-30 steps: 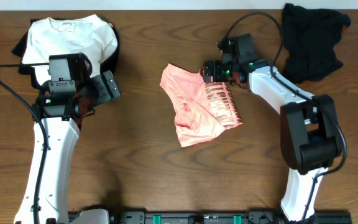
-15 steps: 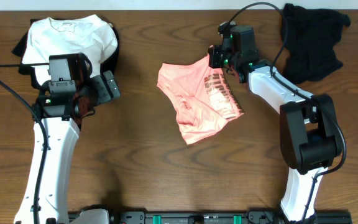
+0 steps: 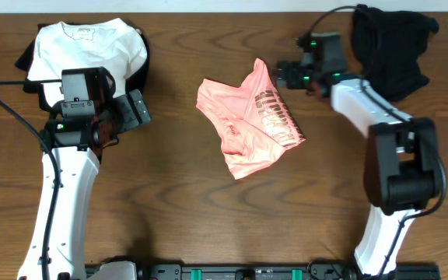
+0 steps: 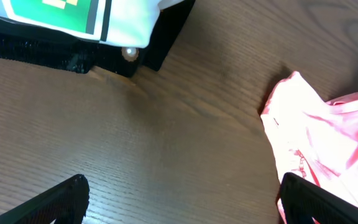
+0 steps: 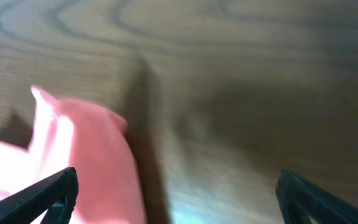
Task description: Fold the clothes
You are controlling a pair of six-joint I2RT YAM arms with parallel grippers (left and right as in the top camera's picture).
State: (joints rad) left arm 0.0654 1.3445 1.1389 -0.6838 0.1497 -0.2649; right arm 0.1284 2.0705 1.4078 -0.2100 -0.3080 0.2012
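Note:
My right gripper will push the salmon-pink T-shirt to the left next, with its fingers closed, from the side [image 3: 301,140] with the striped print.
The salmon-pink T-shirt [image 3: 251,120] lies crumpled at the middle of the table, its dark striped print facing up on the right side. It also shows in the left wrist view [image 4: 328,137] and, blurred, in the right wrist view [image 5: 86,162]. My right gripper [image 3: 285,75] is open and empty just right of the shirt's raised top corner, apart from it. My left gripper [image 3: 140,109] is open and empty over bare wood, left of the shirt.
A white T-shirt [image 3: 92,47] lies folded on dark cloth at the back left. A black garment [image 3: 391,50] lies bunched at the back right. The white T-shirt with its green print [image 4: 73,25] is at the top of the left wrist view.
My right gripper lifted the shirt's top right corner up and back, then let it go and moved right. The shirt's corner now stands up loose. The left arm has not moved.

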